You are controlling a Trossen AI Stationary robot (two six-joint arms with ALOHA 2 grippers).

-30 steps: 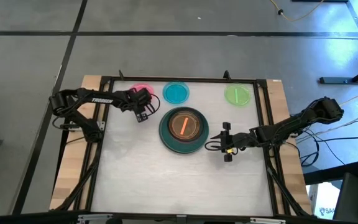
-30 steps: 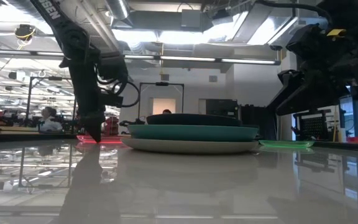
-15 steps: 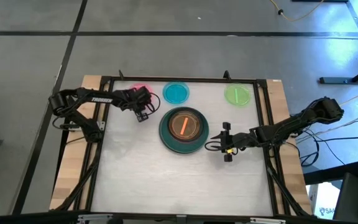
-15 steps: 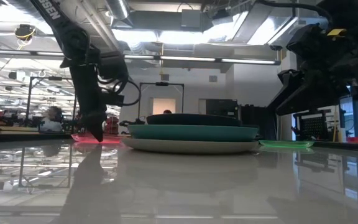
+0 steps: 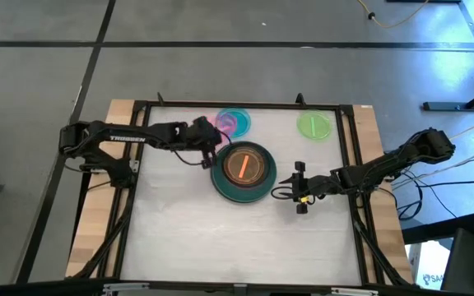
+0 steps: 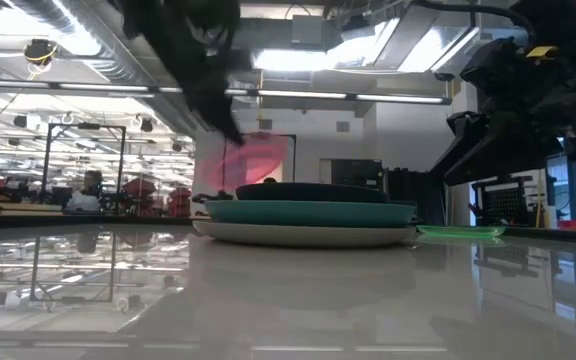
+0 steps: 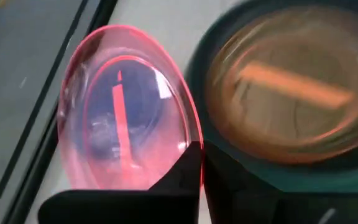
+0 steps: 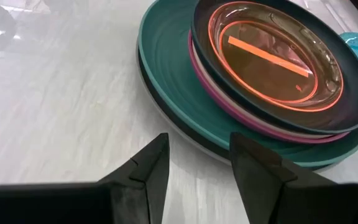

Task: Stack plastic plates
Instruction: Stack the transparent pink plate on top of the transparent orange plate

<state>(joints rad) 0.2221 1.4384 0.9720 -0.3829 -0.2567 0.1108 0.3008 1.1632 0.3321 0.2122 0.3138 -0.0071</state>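
The robot's left gripper will release the pink plate on top of the translucent orange plate (image 5: 245,166) (image 7: 294,84) that tops the stack.
A stack of plates (image 5: 243,170) stands mid-table: grey at the bottom, then teal, magenta and black, with a translucent orange plate (image 8: 267,56) on top. My left gripper (image 5: 211,140) hovers at the stack's far-left side, shut on the translucent pink plate (image 7: 123,121), which shows raised and tilted in the low view (image 6: 255,160). A blue plate (image 5: 239,122) lies flat at the far edge, partly under the pink one. The green plate (image 5: 313,125) lies flat at the far right. My right gripper (image 5: 300,191) waits open, right of the stack (image 8: 194,163). My left gripper pinches the pink plate by its rim (image 7: 194,146); one dark finger (image 7: 185,180) lies over the plate's upper face, while the other shows outside the rim, against the underside. The plate is lifted clear of the table, tilted, and reaches out beyond the fingers toward the far edge.
A black frame rail (image 5: 245,105) borders the table, with wooden strips outside it on the left and right. The white tabletop (image 5: 220,238) lies bare on the near side of the stack. Cables trail by the right arm (image 5: 401,160).
My left gripper has risen from the table's far-left area and swung right toward the stack, carrying the pink plate. The plate lay flat on the table before; now it is lifted clear, tilted, and overlaps the blue plate seen from above.
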